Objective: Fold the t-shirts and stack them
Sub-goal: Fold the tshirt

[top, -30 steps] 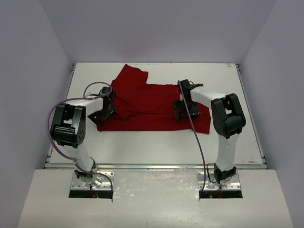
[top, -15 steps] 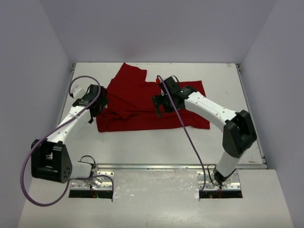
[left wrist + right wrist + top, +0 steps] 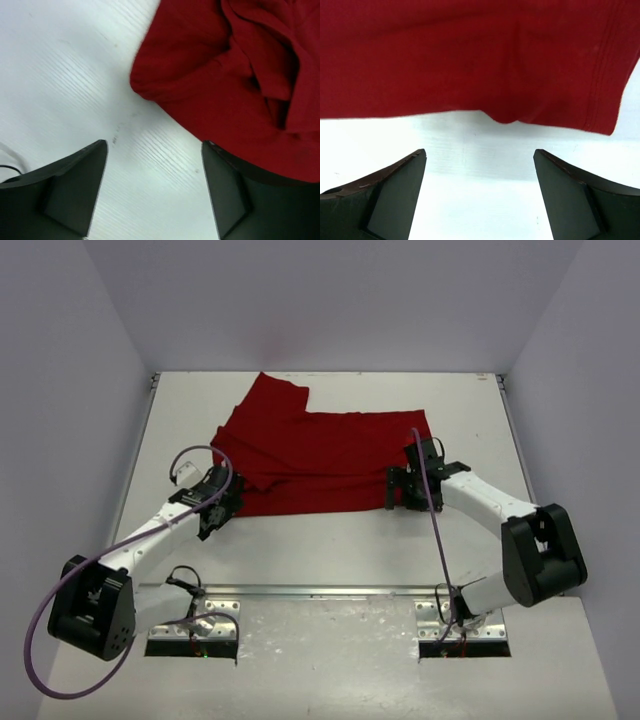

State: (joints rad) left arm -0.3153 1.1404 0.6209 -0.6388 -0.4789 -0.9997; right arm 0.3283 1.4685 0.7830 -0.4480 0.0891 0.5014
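A loose fold bunches up the deep-red t-shirt beside its near corner, so my left gripper should grab that corner (image 3: 144,85) and pull it out before folding.
The deep-red t-shirt (image 3: 320,455) lies spread and wrinkled on the white table (image 3: 330,550), one sleeve pointing to the far left. My left gripper (image 3: 215,512) is open and empty, low at the shirt's near left corner. In the left wrist view the shirt (image 3: 240,75) fills the upper right, and the left gripper (image 3: 154,145) is over bare table with its right finger at the cloth's edge. My right gripper (image 3: 397,490) is open and empty at the shirt's near right edge. In the right wrist view the right gripper (image 3: 480,151) is just short of the shirt's hem (image 3: 470,60).
Grey walls close in the table on the left, far and right sides. The table's metal front edge (image 3: 330,590) runs just ahead of the arm bases. Purple cables loop off both arms.
My right gripper has moved from over the shirt's middle to its near right edge. My left gripper has moved from the shirt's left side nearer, to its near left corner.
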